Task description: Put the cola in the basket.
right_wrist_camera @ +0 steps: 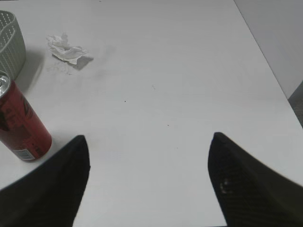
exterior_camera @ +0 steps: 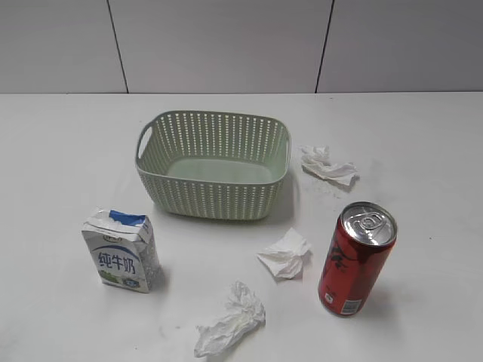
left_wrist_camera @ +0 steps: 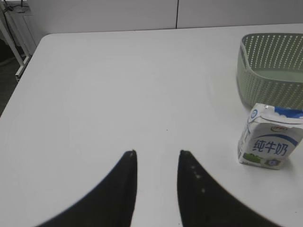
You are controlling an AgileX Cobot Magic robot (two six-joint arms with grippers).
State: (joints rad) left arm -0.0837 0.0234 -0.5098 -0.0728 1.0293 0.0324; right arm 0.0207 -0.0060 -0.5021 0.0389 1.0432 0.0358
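The red cola can will have my right gripper closed around its upper half (exterior_camera: 362,250) (right_wrist_camera: 12,105), just below the can's silver top.
The red cola can (exterior_camera: 356,259) stands upright on the white table at the front right; it also shows at the left edge of the right wrist view (right_wrist_camera: 19,120). The pale green basket (exterior_camera: 213,197) stands empty at the middle back, and also shows in the left wrist view (left_wrist_camera: 265,85) and the right wrist view (right_wrist_camera: 9,45). My right gripper (right_wrist_camera: 149,139) is open wide and empty, over bare table to the right of the can. My left gripper (left_wrist_camera: 157,152) is open and empty, over bare table left of the milk carton. Neither gripper shows in the exterior view.
A white-and-blue milk carton (exterior_camera: 121,250) stands front left, also in the left wrist view (left_wrist_camera: 270,137). Crumpled tissues lie by the can (exterior_camera: 287,254), at the front (exterior_camera: 230,320) and right of the basket (exterior_camera: 326,166). The table's right edge (right_wrist_camera: 270,71) is near.
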